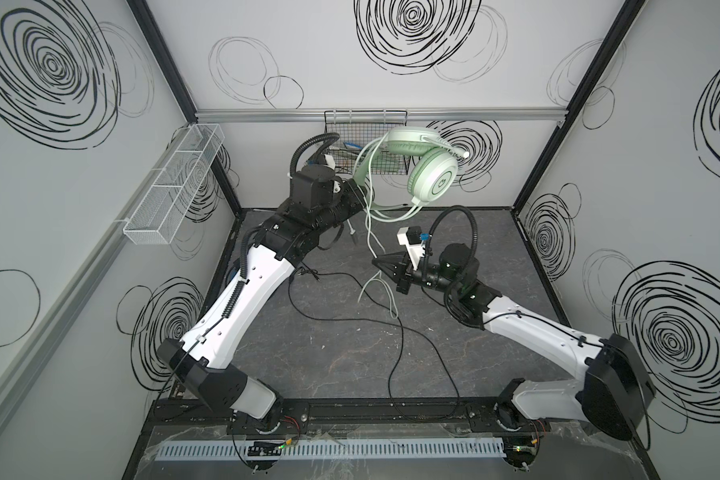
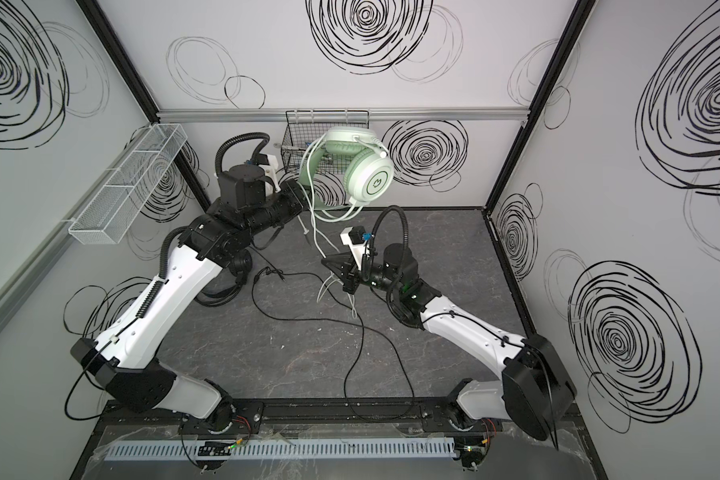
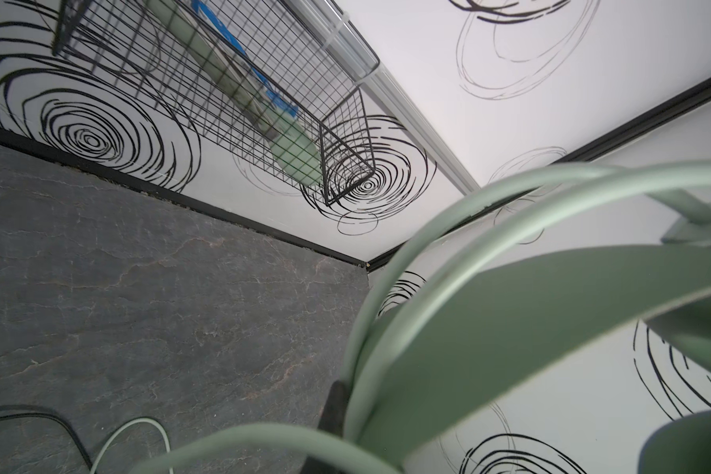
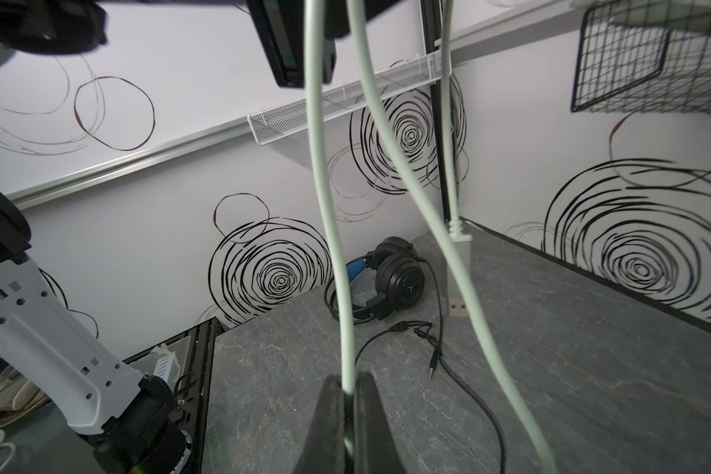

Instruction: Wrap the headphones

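Observation:
I will let go of the white cord with my right gripper on the dark floor (image 1: pixel 441 255) between the black cord and the back wall.
The mint-green headphones (image 1: pixel 431 168) (image 2: pixel 366 174) hang in the air before the back wall. My left gripper (image 1: pixel 360 189) (image 2: pixel 302 195) is shut on their headband (image 3: pixel 530 328), with one dark finger (image 3: pixel 337 406) showing beside it. Their white cord (image 1: pixel 368 232) (image 4: pixel 325 205) loops around the headband and drops toward the floor. Lower down, my right gripper (image 1: pixel 377 262) (image 2: pixel 325 262) (image 4: pixel 347 394) is shut on that cord. The black headphones (image 4: pixel 390 279) (image 2: pixel 225 286) with blue padding lie on the floor under my left arm.
A black wire basket (image 1: pixel 364 124) hangs on the back wall right behind the green headset. A white mesh tray (image 1: pixel 175 183) is fixed to the left wall. The black cord (image 1: pixel 400 332) snakes across the dark floor. The white cord's plug (image 4: pixel 458 246) dangles.

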You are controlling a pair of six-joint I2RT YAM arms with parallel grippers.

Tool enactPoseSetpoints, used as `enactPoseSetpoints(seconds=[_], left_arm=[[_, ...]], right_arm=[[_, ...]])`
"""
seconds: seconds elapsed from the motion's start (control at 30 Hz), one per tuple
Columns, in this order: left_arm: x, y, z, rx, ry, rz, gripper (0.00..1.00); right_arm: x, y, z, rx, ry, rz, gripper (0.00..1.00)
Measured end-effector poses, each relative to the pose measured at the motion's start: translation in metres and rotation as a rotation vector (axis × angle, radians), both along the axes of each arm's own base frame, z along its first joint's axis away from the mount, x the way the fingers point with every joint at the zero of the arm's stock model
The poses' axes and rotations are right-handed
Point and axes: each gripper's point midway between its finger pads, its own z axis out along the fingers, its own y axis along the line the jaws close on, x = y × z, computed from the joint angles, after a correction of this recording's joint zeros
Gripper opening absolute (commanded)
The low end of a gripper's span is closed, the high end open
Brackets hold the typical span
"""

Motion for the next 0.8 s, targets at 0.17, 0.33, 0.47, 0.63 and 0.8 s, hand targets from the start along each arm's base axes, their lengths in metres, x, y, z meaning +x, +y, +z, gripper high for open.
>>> enactPoseSetpoints(seconds=[0.17,0.33,0.47,0.63,0.8], left_arm=[[0.025,0.048,-0.021,0.058,0.022,0.131,0.00],[0.044,0.104,-0.045,0.124,0.059,0.264,0.00],[0.051,0.141,-0.052,0.158,0.069,0.354,0.00],[0.053,0.146,-0.049,0.169,0.050,0.370,0.00],[0.052,0.139,-0.047,0.184,0.035,0.348,0.00]], right_arm=[[-0.027,-0.044,0.022,0.011,-0.057,-0.073,0.00],[-0.030,-0.105,0.030,0.021,-0.048,-0.265,0.00],[0.000,-0.179,0.030,0.034,-0.009,-0.580,0.00],[0.045,-0.233,-0.006,-0.026,0.152,-0.868,0.00],[0.076,-0.248,-0.063,-0.158,0.340,-1.000,0.00]])
